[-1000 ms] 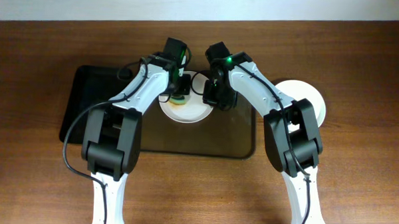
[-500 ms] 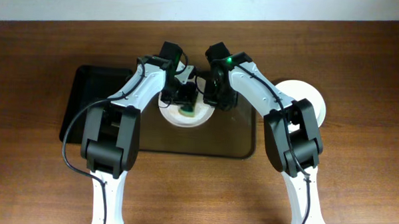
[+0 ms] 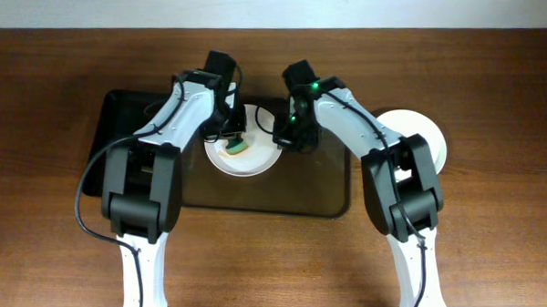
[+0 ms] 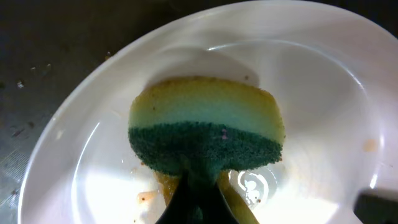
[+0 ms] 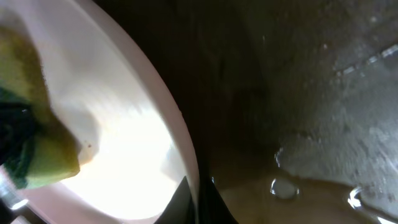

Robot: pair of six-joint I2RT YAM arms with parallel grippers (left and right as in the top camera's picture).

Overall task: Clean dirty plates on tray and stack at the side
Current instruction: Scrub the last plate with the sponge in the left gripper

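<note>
The robot's right gripper needs to set the white plate down on the stack of white plates (image 3: 402,146) beside the dark-brown tray.
A dirty white plate (image 3: 250,158) sits on the dark-brown tray (image 3: 318,196), with brown-orange smears (image 4: 149,196) on it. My left gripper (image 3: 232,137) is shut on a yellow and green sponge (image 4: 205,127) and presses it on the plate (image 4: 323,112). My right gripper (image 3: 281,137) is shut on the plate's right rim (image 5: 186,149); the sponge (image 5: 37,155) shows at the left of the right wrist view. More white plates (image 3: 434,141) are stacked on the table to the right of the tray.
A smaller glossy black tray (image 3: 119,134) lies to the left, partly under my left arm. The brown tray's base (image 5: 323,124) is wet, with water drops. Wooden table surrounds both trays.
My left gripper and the sponge have moved left across the plate. The plate has shifted slightly left with it. My right gripper stays on the rim.
</note>
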